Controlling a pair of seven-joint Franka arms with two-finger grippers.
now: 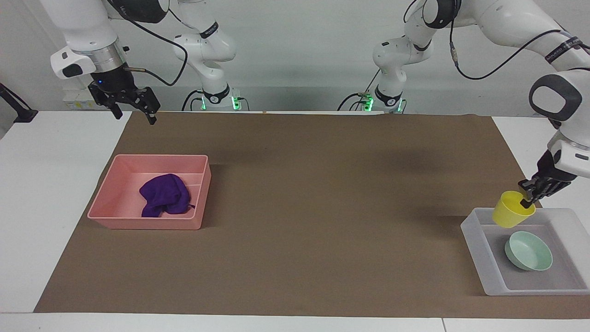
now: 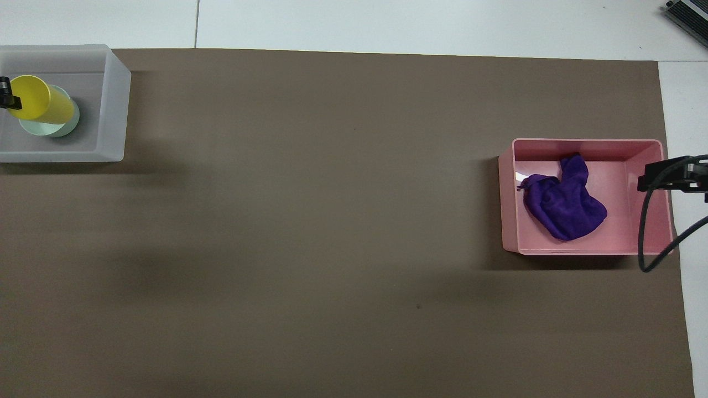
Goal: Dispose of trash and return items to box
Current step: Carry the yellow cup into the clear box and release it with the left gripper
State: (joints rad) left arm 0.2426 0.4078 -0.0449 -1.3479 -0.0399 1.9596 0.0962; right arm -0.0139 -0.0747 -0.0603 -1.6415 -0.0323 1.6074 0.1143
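Note:
My left gripper will let go of the yellow cup, still tilted above the box, inside the mint-green bowl (image 2: 42,113) in the see-through white box.
My left gripper (image 1: 525,201) is shut on the rim of the yellow cup (image 1: 510,211) and holds it tilted in the air over the translucent white box (image 1: 474,240). In the overhead view the cup (image 2: 40,100) covers part of the mint-green bowl (image 2: 67,128), which sits in the box (image 2: 115,110). The bowl (image 1: 530,251) lies on the box's floor, below the cup. The purple rag (image 1: 165,196) lies bunched in the pink tray (image 1: 138,224). My right gripper (image 1: 133,113) waits, open and empty, raised over the pink tray's outer edge.
A brown mat (image 1: 295,207) covers the table between the pink tray (image 2: 586,145), at the right arm's end, and the box, at the left arm's end. The right gripper (image 2: 664,176) and its cable hang over the tray's outer edge in the overhead view.

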